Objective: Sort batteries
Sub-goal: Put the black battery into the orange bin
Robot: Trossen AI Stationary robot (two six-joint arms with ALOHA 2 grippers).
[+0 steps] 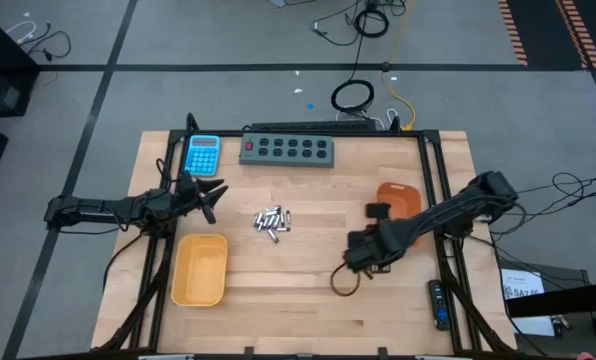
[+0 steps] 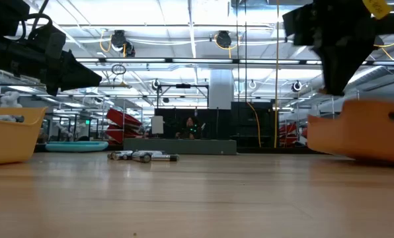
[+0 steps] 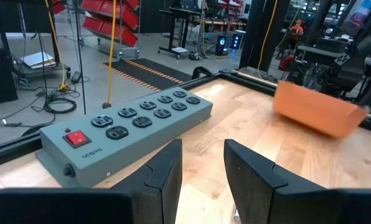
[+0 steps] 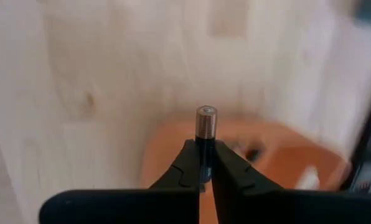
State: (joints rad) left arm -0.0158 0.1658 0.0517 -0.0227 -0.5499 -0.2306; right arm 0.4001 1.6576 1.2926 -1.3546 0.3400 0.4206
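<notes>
My right gripper should release the battery in the near half of the orange tray (image 1: 402, 230) (image 4: 238, 157).
A small heap of silvery-grey and dark batteries (image 1: 273, 220) lies on the wooden table's middle; it also shows in the low view (image 2: 142, 157). My right gripper (image 1: 378, 212) is shut on one battery (image 4: 205, 130) over the near edge of the orange tray (image 1: 403, 198). My left gripper (image 1: 206, 196) is open and empty, hovering left of the heap, above the yellow tray's (image 1: 200, 268) far side; its fingers (image 3: 167, 168) point right, across the table. My right gripper pinches the battery's dark lower body (image 4: 204, 142) between its two fingertips. The battery lies along the fingers and sticks out past them, its copper-coloured end (image 4: 206, 119) pointing away from the gripper. It is lifted clear, over the orange tray (image 4: 279, 162).
A blue calculator (image 1: 203, 155) and the grey power strip (image 1: 288, 150) lie along the far edge. The yellow tray (image 2: 8, 135) stands near left, the orange tray (image 2: 362, 135) right. Bare wood lies between the trays and toward the near edge.
</notes>
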